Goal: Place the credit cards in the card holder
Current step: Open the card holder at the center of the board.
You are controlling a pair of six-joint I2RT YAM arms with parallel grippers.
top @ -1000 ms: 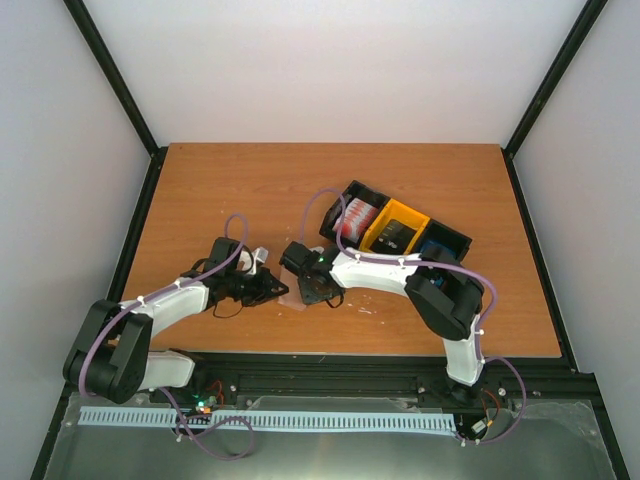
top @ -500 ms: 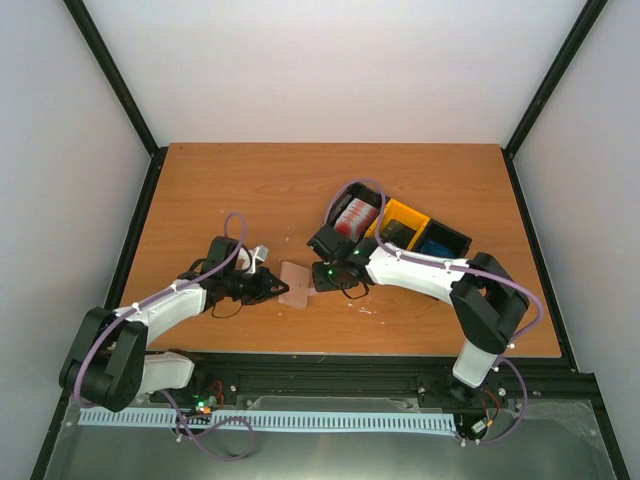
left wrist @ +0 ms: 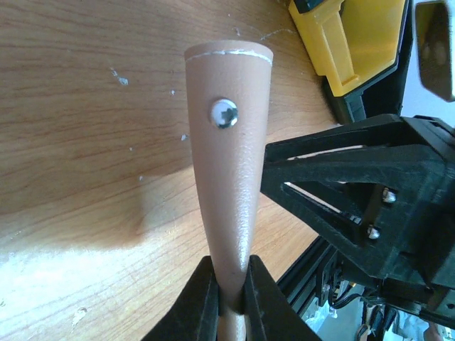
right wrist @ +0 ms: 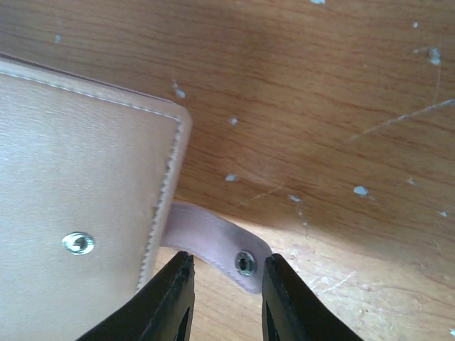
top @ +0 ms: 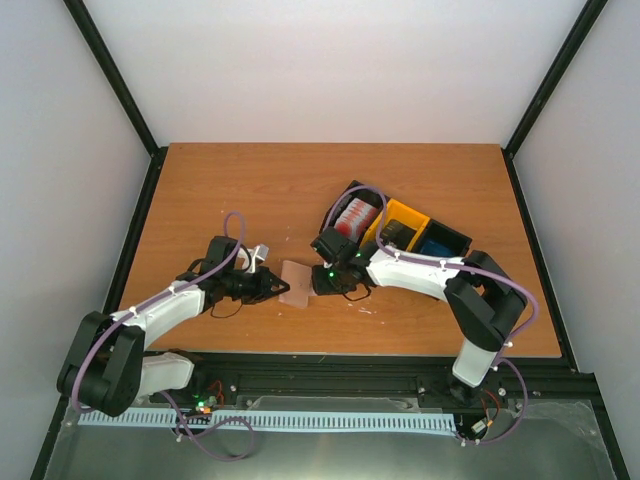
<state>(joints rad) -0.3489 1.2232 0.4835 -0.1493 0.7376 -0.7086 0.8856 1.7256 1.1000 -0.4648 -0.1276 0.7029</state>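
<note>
My left gripper is pinching the card holder shut, so my right gripper will take the snap strap (right wrist: 226, 249) and my left gripper will open to spread the covers.
The tan-brown card holder (top: 295, 283) is held on edge above the table by my left gripper (top: 273, 287), which is shut on it; in the left wrist view the holder (left wrist: 227, 163) runs up from the closed jaws (left wrist: 231, 295). My right gripper (top: 318, 281) is open at the holder's right side. In the right wrist view its fingers (right wrist: 176, 302) stand either side of the holder's snap strap (right wrist: 217, 241), apart from it, with the holder's face (right wrist: 78, 192) at left. Red credit cards (top: 355, 215) and blue ones (top: 436, 248) sit in the tray.
The black-and-yellow three-compartment tray (top: 455, 236) lies at the right middle of the table, just behind my right arm; its yellow part shows in the left wrist view (left wrist: 362, 42). The table's near edge and black rail are close below both grippers.
My right gripper has swung off from above the card holder to its right side, uncovering it, and now sits at the strap. My left gripper has kept hold with little movement.
</note>
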